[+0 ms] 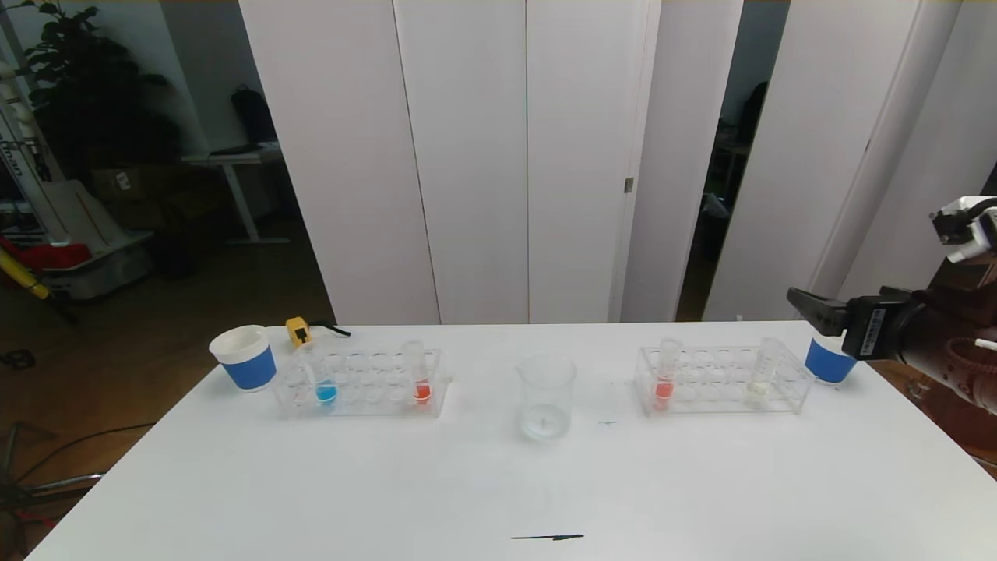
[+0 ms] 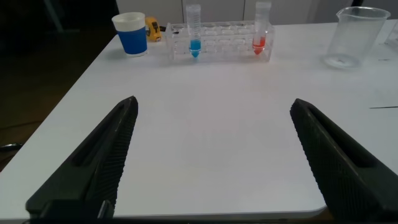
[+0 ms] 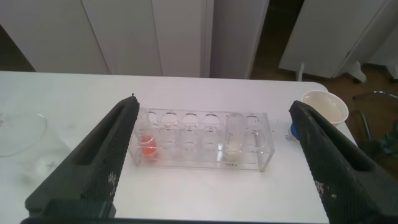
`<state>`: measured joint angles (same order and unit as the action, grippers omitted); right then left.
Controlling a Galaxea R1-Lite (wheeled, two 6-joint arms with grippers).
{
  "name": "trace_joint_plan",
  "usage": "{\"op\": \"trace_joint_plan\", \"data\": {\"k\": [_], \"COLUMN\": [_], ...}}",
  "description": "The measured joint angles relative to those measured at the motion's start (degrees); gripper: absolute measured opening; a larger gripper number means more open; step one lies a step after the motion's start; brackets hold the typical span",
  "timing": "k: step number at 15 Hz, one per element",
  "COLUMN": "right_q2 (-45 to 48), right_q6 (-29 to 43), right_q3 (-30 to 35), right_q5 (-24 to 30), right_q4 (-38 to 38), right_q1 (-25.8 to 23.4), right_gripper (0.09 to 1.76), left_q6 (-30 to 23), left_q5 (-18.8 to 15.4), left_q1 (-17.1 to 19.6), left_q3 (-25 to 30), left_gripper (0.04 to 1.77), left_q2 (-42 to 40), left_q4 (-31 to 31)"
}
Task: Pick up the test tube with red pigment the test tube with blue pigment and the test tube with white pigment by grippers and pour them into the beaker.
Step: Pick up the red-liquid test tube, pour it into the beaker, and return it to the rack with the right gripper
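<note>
The robot's right gripper needs to close on the upper part (image 1: 668, 355) (image 3: 144, 123) of the red tube, just under the tube's rim, in the rack it shares with the white tube.
The beaker (image 1: 547, 397) stands empty at the table's middle. The test tube with blue pigment (image 1: 325, 388) and a red tube (image 1: 421, 385) stand in the left clear rack (image 1: 358, 383). Another red tube (image 1: 664, 386) and the test tube with white pigment (image 1: 759, 382) stand in the right rack (image 1: 720, 380). My right gripper (image 1: 810, 308) is open and empty, raised beside the right rack's far right end; its wrist view shows the white tube (image 3: 234, 140) and red tube (image 3: 148, 142) below. My left gripper (image 2: 214, 102) is open and empty, low over the table's near left, far from the blue tube (image 2: 194, 31).
A blue paper cup (image 1: 245, 357) stands left of the left rack, with a small yellow object (image 1: 297, 330) behind it. A second blue cup (image 1: 827, 360) stands right of the right rack, just under my right gripper. A dark streak (image 1: 547, 537) lies near the front edge.
</note>
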<state>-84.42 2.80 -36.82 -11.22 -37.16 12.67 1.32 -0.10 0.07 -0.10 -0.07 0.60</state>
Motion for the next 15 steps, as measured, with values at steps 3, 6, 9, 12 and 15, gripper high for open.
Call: {"op": "trace_joint_plan", "data": {"k": [3, 6, 9, 12, 15], "right_q2": [-5.49, -10.64, -16.43, -21.86, -26.25], "right_q6": [0.11, 2.01, 3.45, 3.67, 3.72], "right_q3": [3.85, 7.06, 9.14, 9.31, 7.33], "right_q5": [-5.16, -8.37, -12.9, -15.32, -15.46], "right_q4": [-7.28, -14.32, -21.22, -26.73, -28.0], "right_q1": [4.85, 7.89, 10.92, 13.24, 13.57], "right_gripper": [1.73, 1.73, 1.73, 1.73, 1.73], "left_q6": [0.0, 0.0, -0.02, 0.0, 0.0], "left_q5": [0.0, 0.0, 0.0, 0.0, 0.02], "left_q1": [0.0, 0.0, -0.02, 0.0, 0.0], "left_q3": [0.0, 0.0, 0.0, 0.0, 0.0], "left_gripper": [1.75, 1.75, 1.75, 1.75, 1.75], "left_q2": [0.0, 0.0, 0.0, 0.0, 0.0], "left_q4": [0.02, 0.02, 0.02, 0.02, 0.02]}}
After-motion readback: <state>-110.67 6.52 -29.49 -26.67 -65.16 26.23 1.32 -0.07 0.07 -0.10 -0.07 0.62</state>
